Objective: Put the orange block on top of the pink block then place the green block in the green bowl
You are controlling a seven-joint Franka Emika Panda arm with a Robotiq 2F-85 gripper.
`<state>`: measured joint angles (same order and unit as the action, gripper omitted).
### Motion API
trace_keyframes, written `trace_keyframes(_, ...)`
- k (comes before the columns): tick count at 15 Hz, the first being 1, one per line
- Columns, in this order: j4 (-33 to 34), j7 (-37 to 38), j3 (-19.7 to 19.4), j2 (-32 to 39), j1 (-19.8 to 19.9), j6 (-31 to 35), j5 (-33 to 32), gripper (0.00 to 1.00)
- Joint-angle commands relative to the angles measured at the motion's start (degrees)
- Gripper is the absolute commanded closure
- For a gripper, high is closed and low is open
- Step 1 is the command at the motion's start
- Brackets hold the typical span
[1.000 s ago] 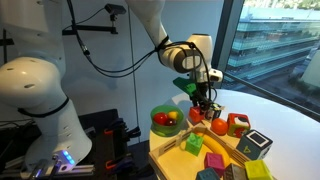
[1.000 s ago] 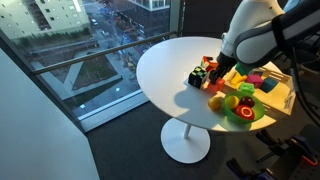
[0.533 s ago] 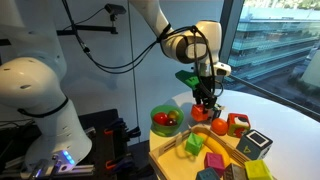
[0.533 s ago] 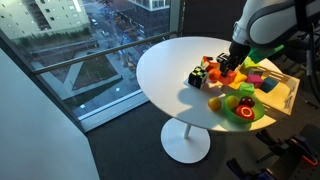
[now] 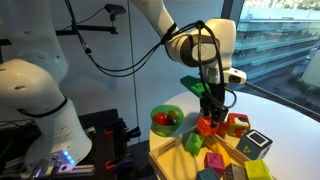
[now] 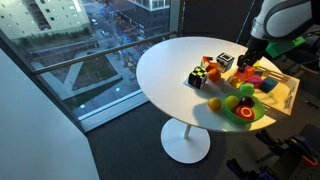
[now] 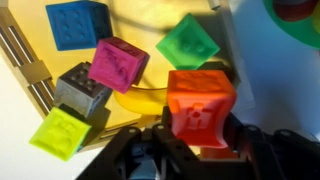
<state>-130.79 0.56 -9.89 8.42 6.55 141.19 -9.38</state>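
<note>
My gripper is to let go of the orange block on the pink block's edge (image 5: 219, 157) (image 7: 104, 74) that faces the grey block.
My gripper (image 7: 200, 132) is shut on the orange block (image 7: 200, 103) and holds it over the wooden tray (image 7: 22, 62). The pink block (image 7: 118, 63) lies tilted in the tray, up and to the left of the held block in the wrist view. The lime green block (image 7: 60, 132) lies at the tray's lower left. The green bowl (image 5: 166, 121) stands beside the tray with red things in it; it also shows in an exterior view (image 6: 245, 113). In both exterior views the gripper (image 5: 212, 112) (image 6: 247, 63) hangs low over the tray.
The tray also holds a darker green block (image 7: 188, 43), a blue block (image 7: 78, 22), a grey block (image 7: 82, 88) and a yellow piece (image 7: 150, 100). A red marked block (image 5: 237, 124) and a black-and-white cube (image 5: 258, 145) stand on the round white table (image 6: 170, 70). A window lies beyond it.
The gripper has carried the orange block away from the spot beside the green bowl and over to the tray, and the arm has swung with it.
</note>
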Motion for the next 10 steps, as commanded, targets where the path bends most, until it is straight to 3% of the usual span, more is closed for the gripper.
trace_keyframes(1, -0.36, 0.97, -1.97, -0.60, 1.93, -0.80, -3.11, 0.75)
trace_keyframes(10, -1.91, 2.91, -5.80, 0.77, 4.33, 5.06, -8.35, 0.75)
